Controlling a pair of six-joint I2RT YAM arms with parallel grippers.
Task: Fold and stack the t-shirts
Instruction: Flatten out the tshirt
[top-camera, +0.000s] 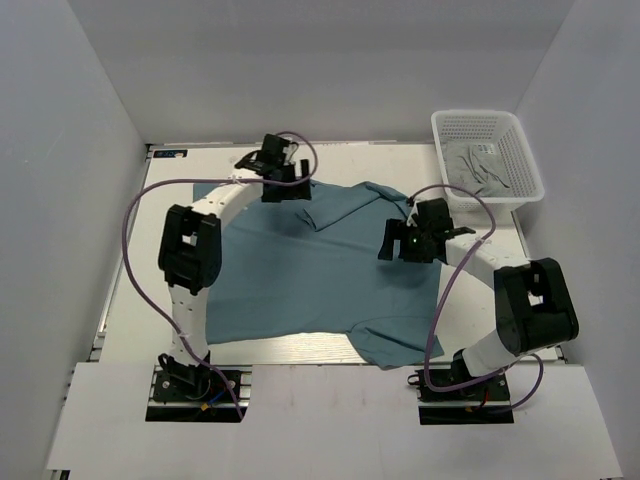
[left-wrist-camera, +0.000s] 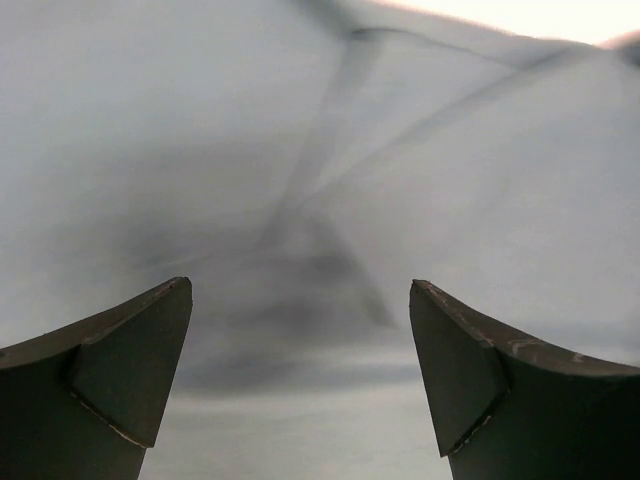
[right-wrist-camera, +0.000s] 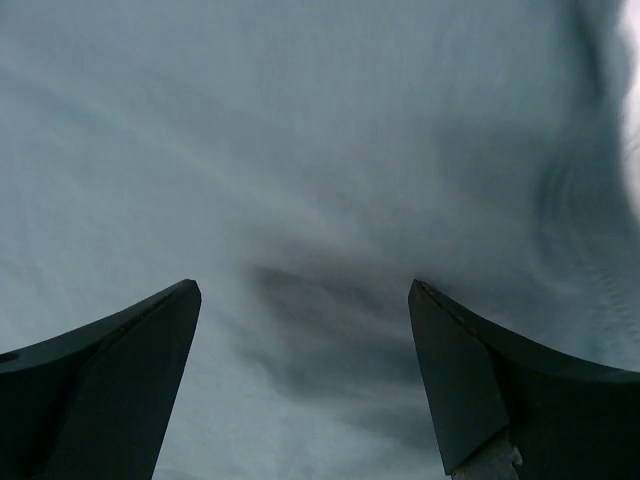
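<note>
I can see the t-shirt's flap folded over the t-shirt's body, so next I grab the flap's loose corner (top-camera: 314, 224) with my left gripper and pull it out past the t-shirt's far edge.
A dusty teal-blue t-shirt (top-camera: 310, 275) lies spread on the table, with a folded-over flap near its far edge and a sleeve hanging toward the near edge. My left gripper (top-camera: 285, 185) is open just above the shirt's far edge; its view shows cloth with creases (left-wrist-camera: 320, 180) between the fingers. My right gripper (top-camera: 392, 240) is open over the shirt's right side; its view is filled with cloth (right-wrist-camera: 300, 200). Neither holds anything.
A white mesh basket (top-camera: 520, 165) stands at the back right with grey cloth (top-camera: 478, 165) in it. White walls close in the table on three sides. Purple cables loop off both arms.
</note>
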